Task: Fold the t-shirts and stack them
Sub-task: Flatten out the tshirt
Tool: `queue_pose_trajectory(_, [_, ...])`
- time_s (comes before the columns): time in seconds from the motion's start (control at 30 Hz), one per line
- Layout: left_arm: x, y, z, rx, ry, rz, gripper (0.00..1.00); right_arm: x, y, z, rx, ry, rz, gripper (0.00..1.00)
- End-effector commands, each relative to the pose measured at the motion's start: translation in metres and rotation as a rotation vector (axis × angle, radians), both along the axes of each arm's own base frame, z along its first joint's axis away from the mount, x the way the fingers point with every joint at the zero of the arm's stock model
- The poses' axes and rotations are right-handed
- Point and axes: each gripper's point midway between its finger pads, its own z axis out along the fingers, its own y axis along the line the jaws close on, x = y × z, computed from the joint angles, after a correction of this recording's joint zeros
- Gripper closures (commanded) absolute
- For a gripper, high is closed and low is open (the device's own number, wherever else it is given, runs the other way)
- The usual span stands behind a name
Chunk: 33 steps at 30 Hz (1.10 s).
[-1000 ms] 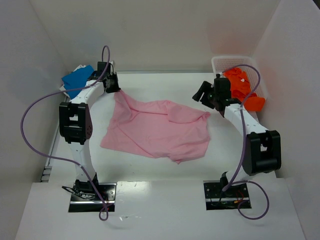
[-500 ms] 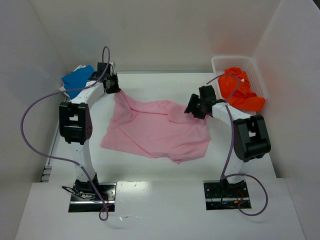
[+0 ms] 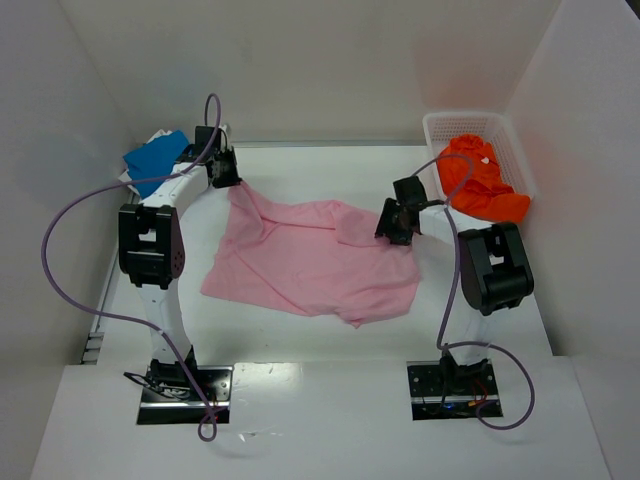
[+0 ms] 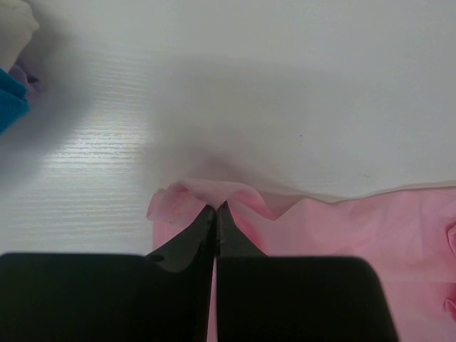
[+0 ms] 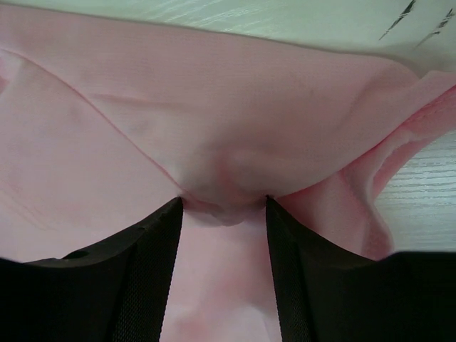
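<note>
The far edge of the pink t-shirt is doubled over, so my right gripper needs to pinch the flap's loose edge [image 5: 224,211] and pull it out flat before folding.
A pink t-shirt [image 3: 315,260] lies spread and rumpled on the white table. My left gripper [image 3: 228,177] is shut on the shirt's far left corner; in the left wrist view the fingers [image 4: 215,211] pinch a peak of pink cloth [image 4: 214,191]. My right gripper [image 3: 392,225] is open at the shirt's right edge; in the right wrist view [image 5: 222,203] the jaws stand apart with a bunched fold of pink cloth [image 5: 235,121] between them. An orange shirt [image 3: 480,180] lies in the basket. A blue shirt [image 3: 153,158] lies at far left.
A white basket [image 3: 440,125] stands at the back right against the wall. White walls close in the table at back, left and right. The blue cloth [image 4: 11,107] shows at the left edge of the left wrist view. Purple cables loop from both arms.
My right arm has swung left from beside the basket and come down onto the pink shirt's right edge. The left gripper and the shirt's left corner have not moved.
</note>
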Motion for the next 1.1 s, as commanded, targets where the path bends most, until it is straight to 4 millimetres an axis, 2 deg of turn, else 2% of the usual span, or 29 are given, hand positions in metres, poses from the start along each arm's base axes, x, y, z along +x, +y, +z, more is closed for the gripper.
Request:
queue_pose_trajectory(0.0, [0.003,0.003,0.011,0.017,-0.041,-0.024,0.97,0.016,0.002,0.003,-0.031,-0.033,0.011,0.45])
queue_pose_trajectory(0.03, [0.003,0.003,0.011,0.017,-0.041,-0.024,0.97,0.015,0.002,-0.002,-0.034,-0.021,0.011,0.48])
queue_pose_trajectory(0.07, [0.003,0.003,0.011,0.017,-0.041,-0.024,0.97,0.02,0.003,0.003,-0.03,-0.036,0.011,0.51])
queue_pose_trajectory(0.2, [0.003,0.003,0.011,0.017,-0.041,-0.024,0.97,0.03,0.0,0.01,-0.052,-0.057,0.004,0.74])
queue_pose_trajectory(0.23, [0.001,0.003,0.01,0.018,-0.032,-0.024,0.97,0.03,-0.001,0.01,-0.061,-0.059,-0.002,0.85])
queue_pose_trajectory(0.3, [0.002,0.008,0.01,0.018,-0.032,-0.015,0.97,0.04,-0.001,0.021,-0.065,-0.086,-0.01,0.92])
queue_pose_trajectory(0.37, [0.002,0.008,0.01,0.018,-0.032,-0.015,0.97,0.042,-0.005,0.031,-0.086,-0.094,-0.015,0.95])
queue_pose_trajectory(0.4, [0.002,0.008,0.01,0.018,-0.032,-0.015,0.97,0.05,-0.003,0.047,-0.076,-0.134,-0.017,0.95])
queue_pose_trajectory(0.47, [0.002,0.008,0.01,0.018,-0.032,-0.015,0.97,0.053,-0.003,0.062,-0.077,-0.156,-0.009,0.95])
queue_pose_trajectory(0.5, [0.002,0.008,0.01,0.018,-0.032,-0.015,0.97,0.06,-0.002,0.079,-0.074,-0.199,-0.016,0.95])
queue_pose_trajectory(0.6, [0.002,0.008,0.01,0.018,-0.032,-0.015,0.97,0.071,-0.003,0.101,-0.079,-0.264,-0.014,0.93])
queue_pose_trajectory(0.67, [0.002,0.008,0.01,0.018,-0.032,-0.015,0.97,0.083,-0.002,0.108,-0.086,-0.298,-0.015,0.92])
queue_pose_trajectory(0.7, [0.001,0.006,0.01,0.011,-0.032,-0.021,0.97,0.087,-0.006,0.106,-0.094,-0.296,-0.017,0.92])
queue_pose_trajectory(0.73, [0.001,0.006,0.01,0.011,-0.032,-0.021,0.97,0.092,-0.011,0.093,-0.102,-0.268,-0.027,0.92])
queue_pose_trajectory(0.8, [-0.001,0.007,0.006,0.012,-0.023,-0.021,0.97,0.101,-0.014,0.087,-0.105,-0.26,-0.035,0.92])
queue_pose_trajectory(0.83, [-0.001,0.007,0.006,0.018,-0.024,-0.028,0.97,0.103,-0.013,0.074,-0.109,-0.243,-0.034,0.92])
queue_pose_trajectory(0.87, [-0.001,0.007,0.006,0.018,-0.024,-0.028,0.97,0.106,-0.013,0.073,-0.109,-0.242,-0.034,0.92])
queue_pose_trajectory(0.93, [-0.003,0.007,0.003,0.018,-0.015,-0.028,0.97,0.111,-0.012,0.072,-0.111,-0.261,-0.028,0.88])
queue_pose_trajectory(0.97, [-0.003,0.007,0.003,0.018,-0.014,-0.028,0.97,0.111,-0.014,0.066,-0.122,-0.249,-0.034,0.86])
queue_pose_trajectory(1.03, [-0.003,0.007,0.003,0.025,-0.016,-0.034,0.97,0.118,-0.019,0.065,-0.13,-0.259,-0.051,0.76])
queue_pose_trajectory(1.07, [-0.003,0.007,0.003,0.025,-0.016,-0.034,0.97,0.121,-0.024,0.057,-0.128,-0.244,-0.07,0.75])
